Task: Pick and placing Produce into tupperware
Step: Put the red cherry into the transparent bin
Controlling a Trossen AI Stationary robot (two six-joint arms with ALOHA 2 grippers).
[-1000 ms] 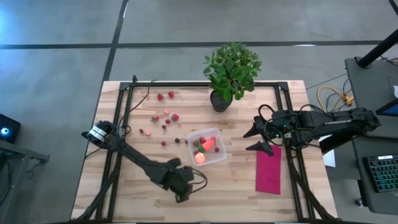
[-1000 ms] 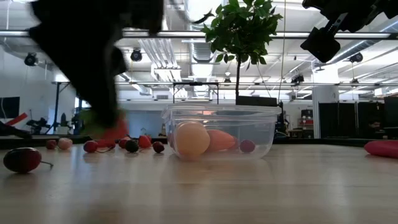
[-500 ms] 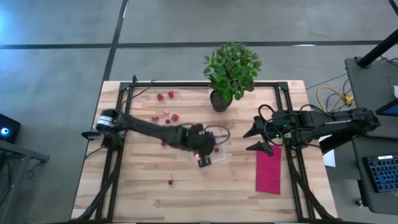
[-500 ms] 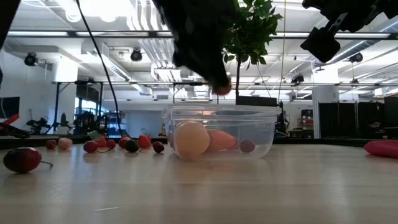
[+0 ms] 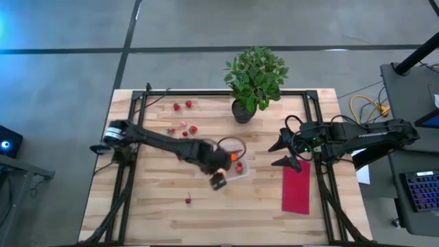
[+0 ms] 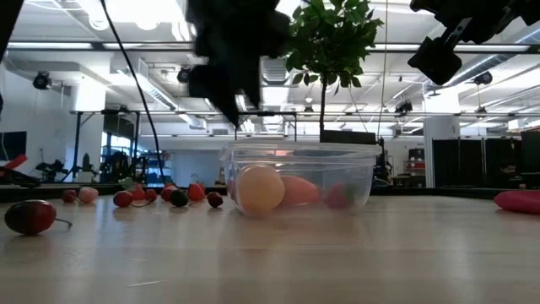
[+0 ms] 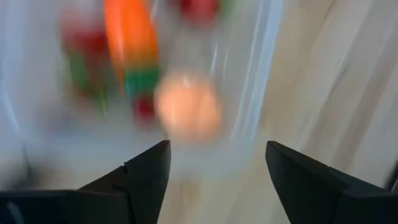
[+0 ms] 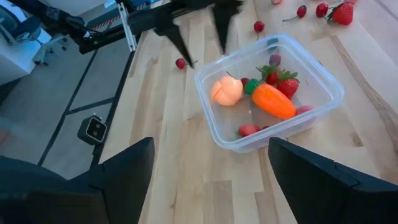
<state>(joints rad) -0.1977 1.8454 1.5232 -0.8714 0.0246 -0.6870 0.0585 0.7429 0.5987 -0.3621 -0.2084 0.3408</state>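
Next, my left gripper closes on the round body [image 5: 188, 201], under the stem, of the small dark red fruit that lies alone toward the near edge of the table.
The clear tupperware [image 5: 236, 171] sits mid-table and holds a round peach-orange fruit [image 8: 227, 91], an orange carrot [image 8: 272, 101] and a few strawberries [image 8: 285, 81]. More strawberries [image 5: 185, 127] lie on the table toward the far left. My left gripper [image 7: 214, 168] hovers open over the tupperware's near left corner, fingers pointing down, nothing between them. It also shows in the high view [image 5: 218, 180] and the low view [image 6: 229, 101]. My right gripper [image 5: 276, 155] waits open above the table at the right, clear of everything.
A potted plant [image 5: 255, 82] stands at the far edge behind the tupperware. A red cloth [image 5: 296, 189] lies flat at the right. One small dark red fruit [image 5: 188, 199] with a stem lies alone toward the near edge; bare wood surrounds it.
My left gripper has swung up from near the table's front edge to above the tupperware, carrying a strawberry at its fingertips. It has since let go: the fingertips are bare, and a red fruit now lies at the tupperware's right end. The gripper has drawn slightly toward the near edge.
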